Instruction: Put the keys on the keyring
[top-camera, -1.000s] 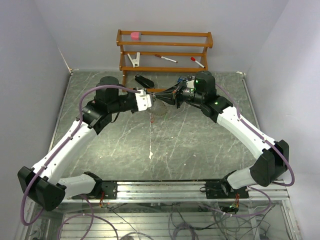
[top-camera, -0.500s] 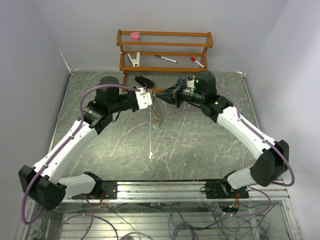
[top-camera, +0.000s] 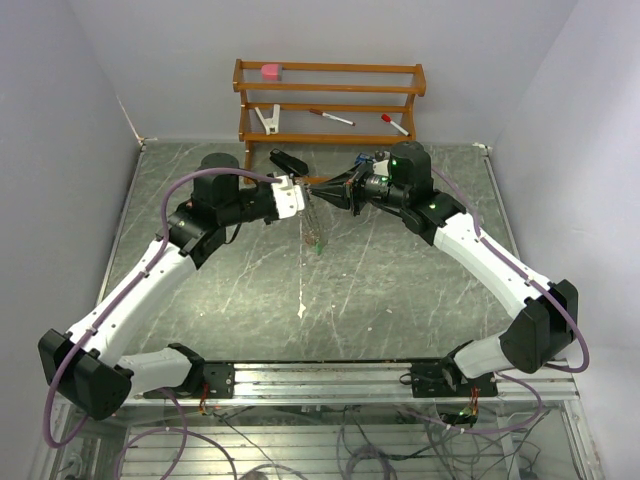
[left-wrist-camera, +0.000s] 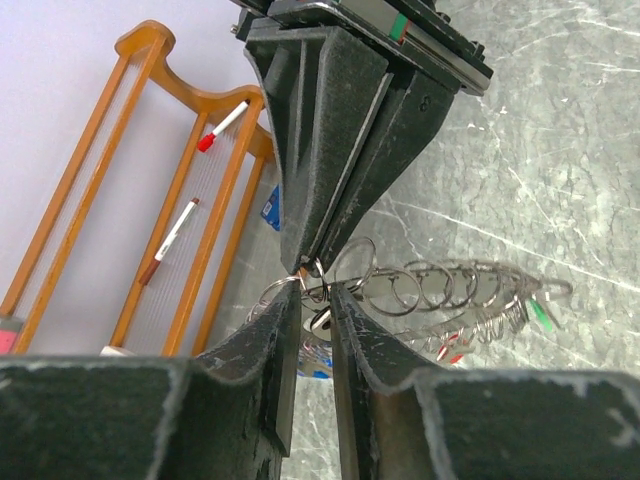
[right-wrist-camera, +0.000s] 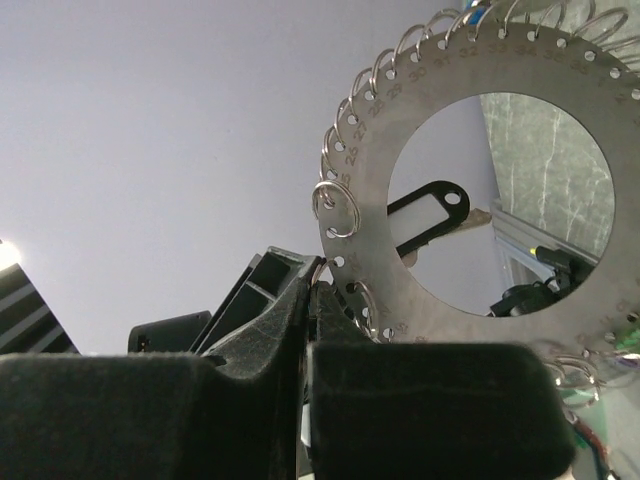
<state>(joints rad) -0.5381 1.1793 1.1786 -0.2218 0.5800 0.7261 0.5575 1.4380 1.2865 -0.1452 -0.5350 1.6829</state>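
Note:
The fingers of the robot's right gripper cover the top of the split ring, so the left gripper will open and take the split ring (left-wrist-camera: 318, 294) just below before the right gripper backs away.
The keyring (right-wrist-camera: 430, 270) is a flat grey metal disc with numbered holes and small split rings along its rim. It hangs on edge between both grippers above the table (top-camera: 313, 218). My right gripper (right-wrist-camera: 312, 288) is shut on its rim; in the left wrist view it comes in from above (left-wrist-camera: 308, 262). My left gripper (left-wrist-camera: 315, 300) is closed to a narrow gap around a small split ring (left-wrist-camera: 320, 322) at the same spot on the rim. Green (left-wrist-camera: 541, 315), red (left-wrist-camera: 450, 345) and blue (left-wrist-camera: 318, 365) tags hang from the ring. A black tag (right-wrist-camera: 425, 215) shows through its hole.
A wooden rack (top-camera: 330, 100) stands at the back with two red-capped pens (top-camera: 330, 118), a white clip (top-camera: 268, 120) and a pink object (top-camera: 271, 71). A black object (top-camera: 288, 160) lies on the table behind the grippers. A white scrap (top-camera: 302, 310) lies mid-table.
The ring has swung from a flatter tilt to hanging straight down, the green tag now lowest. The left gripper has shifted slightly up and back; the right one has barely moved.

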